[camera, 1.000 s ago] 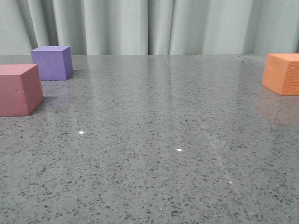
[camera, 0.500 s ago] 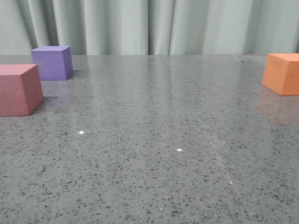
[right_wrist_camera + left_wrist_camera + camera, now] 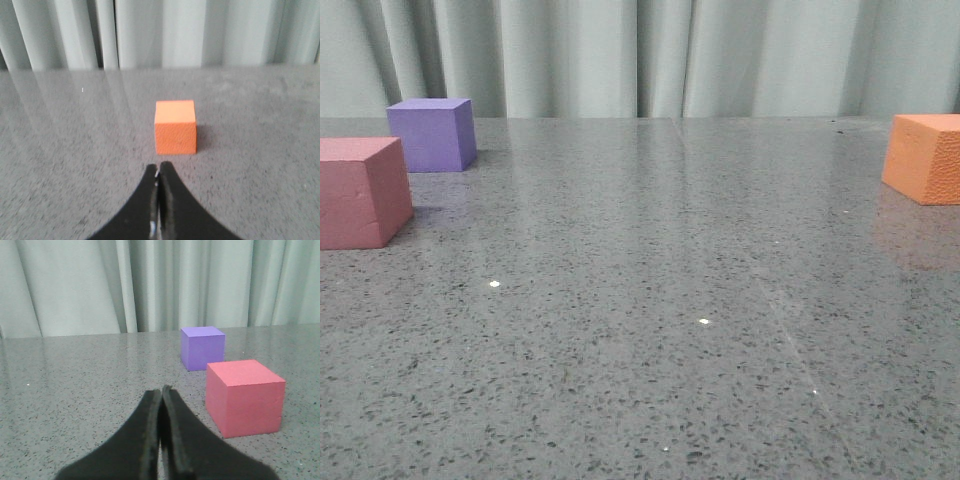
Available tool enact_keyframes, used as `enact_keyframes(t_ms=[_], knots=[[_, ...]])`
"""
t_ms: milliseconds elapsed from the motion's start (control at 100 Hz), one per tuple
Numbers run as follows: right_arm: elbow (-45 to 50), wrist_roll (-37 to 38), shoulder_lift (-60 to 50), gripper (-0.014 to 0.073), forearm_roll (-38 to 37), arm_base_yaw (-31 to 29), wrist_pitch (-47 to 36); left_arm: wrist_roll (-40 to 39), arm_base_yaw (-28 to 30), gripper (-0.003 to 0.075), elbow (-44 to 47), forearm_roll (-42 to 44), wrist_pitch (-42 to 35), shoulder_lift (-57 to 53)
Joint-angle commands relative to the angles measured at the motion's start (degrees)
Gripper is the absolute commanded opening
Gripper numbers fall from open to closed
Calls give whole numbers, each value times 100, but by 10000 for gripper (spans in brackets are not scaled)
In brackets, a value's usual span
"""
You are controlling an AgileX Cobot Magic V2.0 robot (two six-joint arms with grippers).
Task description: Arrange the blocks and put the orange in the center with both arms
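Note:
I should move my right gripper to the orange cube next and close it across the cube's upper half, with one finger against its side (image 3: 906, 148) (image 3: 156, 120) facing the purple cube.
In the front view the pink-red cube (image 3: 358, 192) sits at the left edge, the purple cube (image 3: 432, 134) just behind it, and the orange cube (image 3: 925, 158) at the far right; no gripper shows there. In the left wrist view my left gripper (image 3: 161, 390) is shut and empty, short of the pink-red cube (image 3: 244, 397), which lies off to one side of it, with the purple cube (image 3: 202, 347) beyond. In the right wrist view my right gripper (image 3: 158, 167) is shut and empty, a short gap from the orange cube (image 3: 174, 126) straight ahead.
The grey speckled stone tabletop (image 3: 650, 280) stretches between the cubes. A pale pleated curtain (image 3: 650, 55) hangs behind the table's far edge.

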Motion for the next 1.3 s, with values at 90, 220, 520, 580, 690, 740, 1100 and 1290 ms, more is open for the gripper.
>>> enact_keyframes(t_ms=[90, 220, 520, 580, 690, 740, 1100, 1290], knots=[[-1734, -42, 1611, -67, 26, -37, 1312, -51, -54, -19, 313, -52, -489, -192], [-2582, -42, 2619, -67, 26, -37, 1508, -51, -54, -19, 313, -52, -489, -192], [-3516, -42, 4568, 267, 26, -37, 1040, -51, -54, -19, 313, -52, -489, -192], [-3618, -42, 4838, 452, 26, -37, 915, -51, -54, -19, 313, -52, -489, -192], [-3767, -51, 5289, 647, 17, -37, 717, -51, -54, -19, 313, -52, -489, -192], [-3833, -51, 5470, 631, -27, -37, 651, -51, -54, -19, 313, -52, -489, -192], [-4099, -51, 6629, 634, -379, -37, 67, -51, -54, -19, 313, -52, -489, -192], [-4106, -51, 7094, 634, -467, -37, -77, -51, -54, -19, 313, -52, -489, -192]])
